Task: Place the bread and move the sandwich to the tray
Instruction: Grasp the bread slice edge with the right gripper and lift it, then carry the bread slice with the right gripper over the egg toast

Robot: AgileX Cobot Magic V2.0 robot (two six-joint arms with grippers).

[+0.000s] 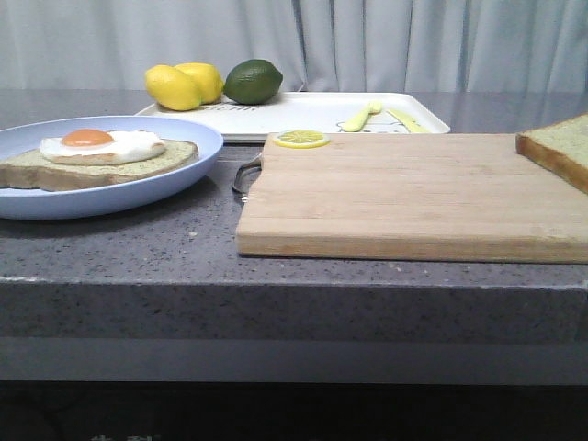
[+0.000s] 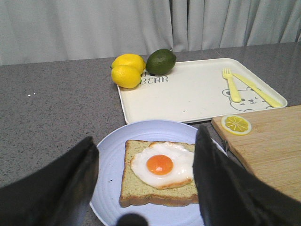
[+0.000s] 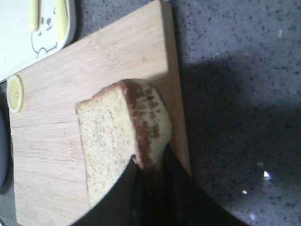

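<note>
My right gripper needs to release the bread on top of the fried egg (image 1: 92, 130) that is on the toast on the pale blue plate.
The bread (image 1: 556, 147) is a plain slice at the right end of the wooden cutting board (image 1: 395, 197). In the right wrist view my right gripper (image 3: 150, 162) is shut on the bread's (image 3: 113, 136) crust edge, tilted over the board's edge. The sandwich base, toast with a fried egg (image 1: 101, 156), lies on the pale blue plate (image 1: 138, 188) at the left. My left gripper (image 2: 146, 139) is open, one finger on each side of the egg toast (image 2: 160, 174), above it. The white tray (image 1: 303, 115) lies behind the board. Neither gripper shows in the front view.
Two lemons (image 1: 184, 85) and an avocado (image 1: 253, 81) sit at the tray's far left corner. A yellow fork (image 1: 363, 117) and knife (image 1: 404, 120) lie on the tray's right part. A lemon slice (image 1: 300, 139) lies on the board's back left corner.
</note>
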